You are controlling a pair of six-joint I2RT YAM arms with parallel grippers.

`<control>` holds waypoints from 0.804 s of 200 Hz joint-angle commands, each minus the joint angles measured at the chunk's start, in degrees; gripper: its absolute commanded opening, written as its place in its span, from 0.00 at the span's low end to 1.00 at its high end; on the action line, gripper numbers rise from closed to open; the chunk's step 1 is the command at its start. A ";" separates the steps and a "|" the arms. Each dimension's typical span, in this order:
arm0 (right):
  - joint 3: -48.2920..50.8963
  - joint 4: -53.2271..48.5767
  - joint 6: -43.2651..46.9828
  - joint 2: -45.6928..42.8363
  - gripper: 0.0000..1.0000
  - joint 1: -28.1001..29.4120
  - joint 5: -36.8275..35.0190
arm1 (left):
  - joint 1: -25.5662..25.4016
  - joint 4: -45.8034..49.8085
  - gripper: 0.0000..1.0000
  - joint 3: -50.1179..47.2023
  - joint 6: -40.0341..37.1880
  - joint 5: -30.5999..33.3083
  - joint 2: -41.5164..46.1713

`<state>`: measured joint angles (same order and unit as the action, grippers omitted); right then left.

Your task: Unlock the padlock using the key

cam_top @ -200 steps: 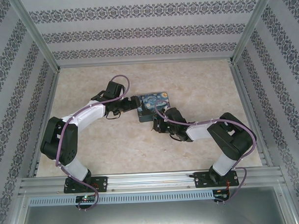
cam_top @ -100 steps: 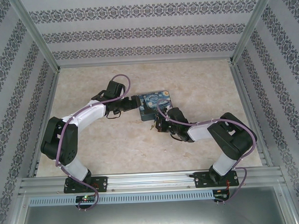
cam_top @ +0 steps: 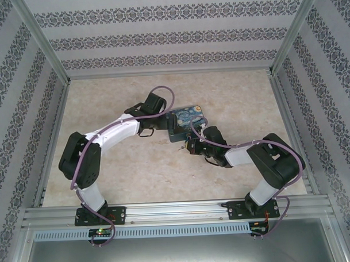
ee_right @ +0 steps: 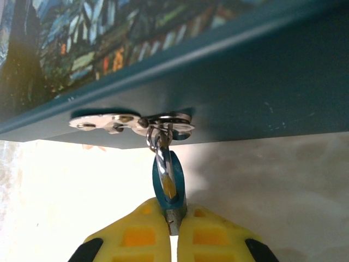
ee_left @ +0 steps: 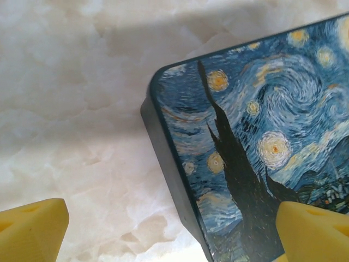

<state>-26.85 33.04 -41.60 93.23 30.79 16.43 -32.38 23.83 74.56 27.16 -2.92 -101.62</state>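
Note:
My right gripper is pinching the padlock's lower end at the key, so it should open and take the padlock's body (ee_right: 176,180), leaving the key to my left gripper.
A tiny blue padlock (ee_right: 166,177) hangs by its silvery shackle from a metal hasp (ee_right: 131,121) on the dark side wall of the Starry Night box (ee_right: 245,93). My right gripper (ee_right: 173,229) is shut on the small grey key (ee_right: 173,219), which sits at the padlock's lower end. From above, the right gripper (cam_top: 191,143) is at the box's near edge. My left gripper (ee_left: 172,234) stands open, its yellow fingertips (ee_left: 30,232) straddling the box's corner (ee_left: 262,120). The left gripper (cam_top: 166,124) is above the left edge of the box (cam_top: 189,118).
The box lies on a pale marble tabletop (cam_top: 237,94), walled in by patterned panels and an aluminium frame (cam_top: 178,210) along the near edge. Both arms bend inward toward the table's middle. Purple cables loop over each arm.
My right gripper has closed on the key at the padlock. The left arm and the box have shifted to the right, and the right gripper followed.

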 commanded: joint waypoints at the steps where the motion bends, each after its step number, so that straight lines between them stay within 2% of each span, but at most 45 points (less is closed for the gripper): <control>1: 1.80 -2.03 0.10 0.11 0.00 -1.46 2.76 | -1.98 4.43 0.98 1.85 -3.92 5.73 -2.76; 72: 4.04 1.93 -0.21 0.97 0.00 -7.14 9.94 | -7.09 11.28 0.97 4.65 -8.55 15.06 -8.60; 99: 4.35 2.77 0.01 2.43 0.00 -10.10 13.55 | -7.79 12.24 0.97 4.47 -8.45 15.33 -9.96; 161: 6.59 2.33 1.31 3.33 0.00 -14.45 15.37 | -7.87 11.28 0.96 3.04 -7.12 13.91 -9.99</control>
<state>-22.68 39.92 -41.19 94.78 18.50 33.10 -39.86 27.62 80.27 21.21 9.56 -108.18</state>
